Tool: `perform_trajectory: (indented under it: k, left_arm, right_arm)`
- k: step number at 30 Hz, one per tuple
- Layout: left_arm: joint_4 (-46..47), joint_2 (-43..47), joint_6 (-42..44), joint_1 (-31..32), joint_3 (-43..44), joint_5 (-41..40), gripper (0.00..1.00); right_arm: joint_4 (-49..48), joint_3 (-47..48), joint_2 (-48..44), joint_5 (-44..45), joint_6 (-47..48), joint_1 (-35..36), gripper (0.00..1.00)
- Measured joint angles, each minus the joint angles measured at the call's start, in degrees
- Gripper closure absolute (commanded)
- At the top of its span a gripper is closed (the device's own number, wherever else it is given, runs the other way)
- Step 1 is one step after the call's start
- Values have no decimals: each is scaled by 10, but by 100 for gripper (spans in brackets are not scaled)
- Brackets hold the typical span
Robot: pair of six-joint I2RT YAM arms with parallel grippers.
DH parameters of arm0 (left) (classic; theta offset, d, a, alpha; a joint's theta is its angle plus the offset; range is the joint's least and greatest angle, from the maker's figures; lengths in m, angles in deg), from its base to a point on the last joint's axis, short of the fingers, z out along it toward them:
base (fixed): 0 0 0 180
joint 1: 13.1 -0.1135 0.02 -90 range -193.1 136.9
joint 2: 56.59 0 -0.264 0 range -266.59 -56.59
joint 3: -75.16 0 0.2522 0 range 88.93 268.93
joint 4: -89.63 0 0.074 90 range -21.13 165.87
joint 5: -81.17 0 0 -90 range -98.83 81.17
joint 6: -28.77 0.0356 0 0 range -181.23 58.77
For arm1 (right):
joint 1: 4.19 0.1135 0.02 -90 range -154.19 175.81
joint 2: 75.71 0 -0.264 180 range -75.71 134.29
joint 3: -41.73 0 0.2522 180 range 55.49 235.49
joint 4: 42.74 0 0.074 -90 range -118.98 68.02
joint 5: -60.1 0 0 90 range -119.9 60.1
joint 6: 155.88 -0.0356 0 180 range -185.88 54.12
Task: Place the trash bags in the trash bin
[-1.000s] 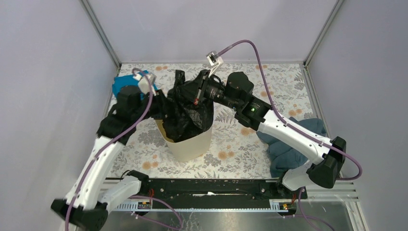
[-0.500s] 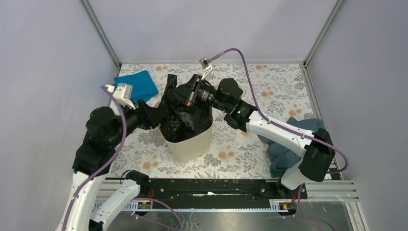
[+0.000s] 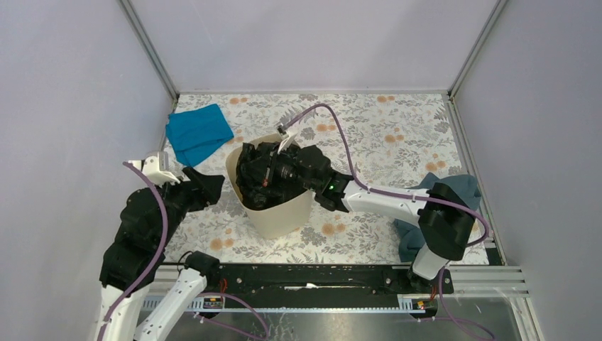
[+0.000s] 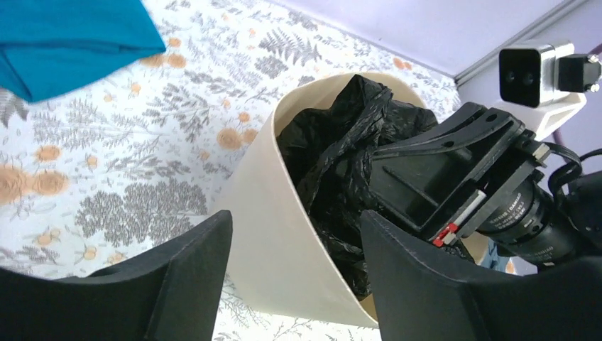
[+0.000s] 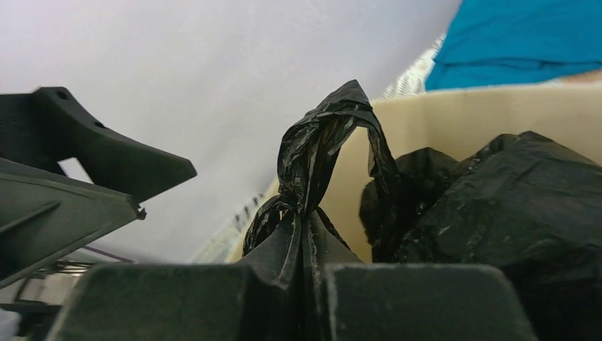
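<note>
The trash bag lies bunched inside the trash bin, so next the left gripper takes the twisted loop (image 5: 304, 162) and the right gripper another part to spread the bag.
The beige trash bin (image 3: 278, 213) stands mid-table, leaning a little. The glossy black trash bag (image 3: 250, 193) is bunched inside it, also seen in the left wrist view (image 4: 328, 158). My right gripper (image 3: 253, 175) reaches down into the bin mouth and is shut on a twisted loop of the bag (image 5: 323, 142); the rest of the bag (image 5: 511, 192) lies against the bin's inner wall (image 5: 426, 121). My left gripper (image 3: 215, 187) is open and empty just left of the bin, its jaws (image 4: 297, 222) facing the bin's outer wall (image 4: 273, 241) without touching it.
A bright blue cloth (image 3: 199, 131) lies at the back left of the flowered table. A dark blue-grey cloth (image 3: 429, 213) lies at the right, under my right arm. Enclosure walls close in the table on three sides.
My right gripper has moved down and left, pushing the bag from above the rim into the bin. My left gripper has drawn back to the left, off the bag and bin.
</note>
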Motion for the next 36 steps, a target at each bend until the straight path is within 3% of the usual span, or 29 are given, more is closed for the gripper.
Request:
perform_trajectory:
  k: [9, 20, 24, 32, 36]
  left_arm:
    - [23, -18, -29, 0, -85, 9, 28]
    - [170, -144, -37, -1, -133, 114, 30]
    - [179, -169, -30, -1, -132, 124, 21]
    - [92, -85, -4, 0, -64, 43, 6]
    - [70, -53, 7, 0, 2, 29, 1]
  right_arm:
    - [92, 0, -24, 54, 69, 14, 100]
    - [151, -8, -116, 118, 121, 14, 100]
    - [178, -9, -122, 123, 137, 14, 99]
    - [230, 10, -137, 122, 170, 14, 73]
    - [257, 40, -140, 118, 184, 14, 46]
